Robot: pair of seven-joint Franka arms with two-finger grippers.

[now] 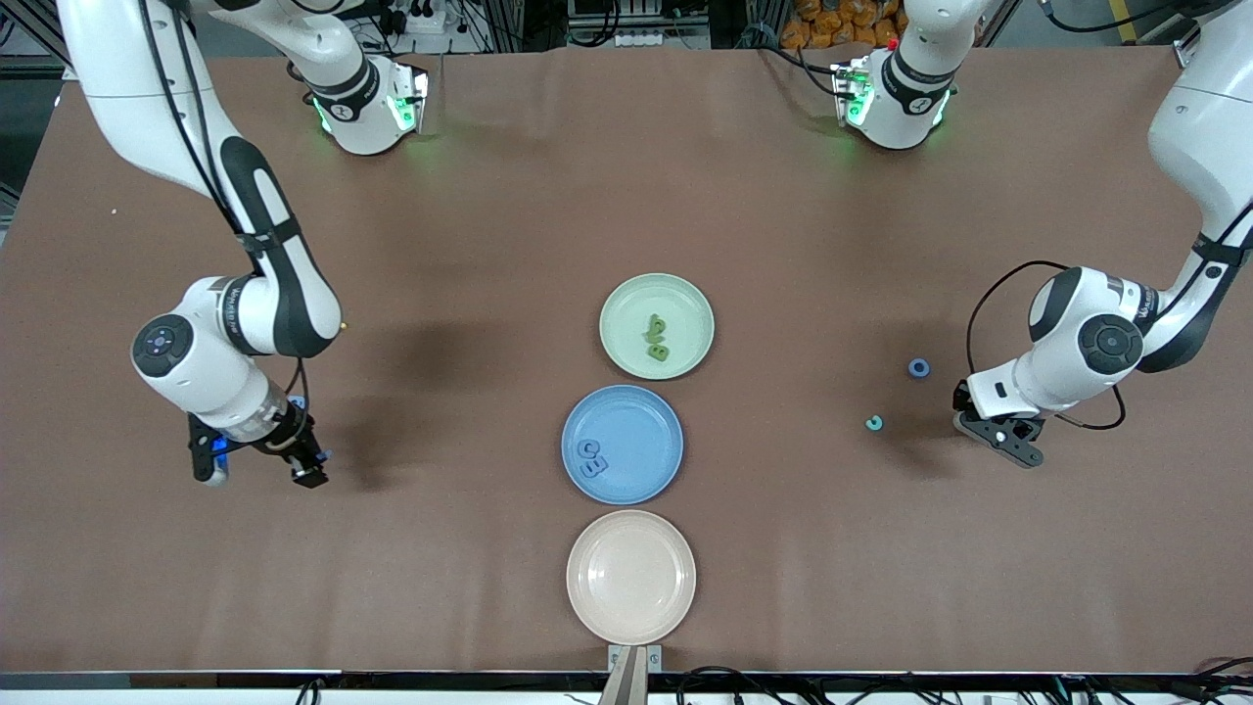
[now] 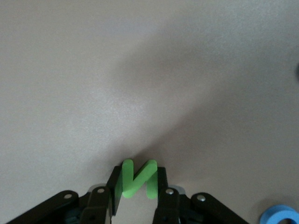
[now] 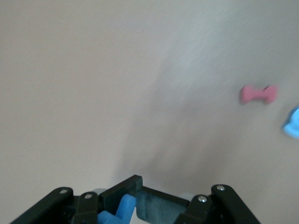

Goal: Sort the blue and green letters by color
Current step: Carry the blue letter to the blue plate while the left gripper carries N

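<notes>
The green letter N, hanging low over the table now, will be put down by my left gripper in the green plate [image 1: 674, 341] beside the green letters, toward the blue ring.
My left gripper [image 2: 138, 185] is shut on a leaf-green letter N [image 2: 138, 179]; in the front view it [image 1: 1018, 448] hangs low over the table at the end of the arm on the right. A blue ring letter [image 1: 918, 367] and a small teal ring [image 1: 874, 423] lie beside it on the table; the blue ring also shows in the left wrist view [image 2: 279, 216]. My right gripper [image 3: 138, 204] is shut on a blue letter [image 3: 119, 210], low over the table at the right arm's end [image 1: 309, 474]. Green letters [image 1: 656, 338] lie in the green plate [image 1: 622, 304], blue letters [image 1: 592, 458] in the blue plate [image 1: 646, 421].
An empty beige plate [image 1: 631, 576] sits nearest the front camera, in line with the other two plates. A pink piece [image 3: 258, 94] and another blue piece [image 3: 292, 122] lie on the table near my right gripper.
</notes>
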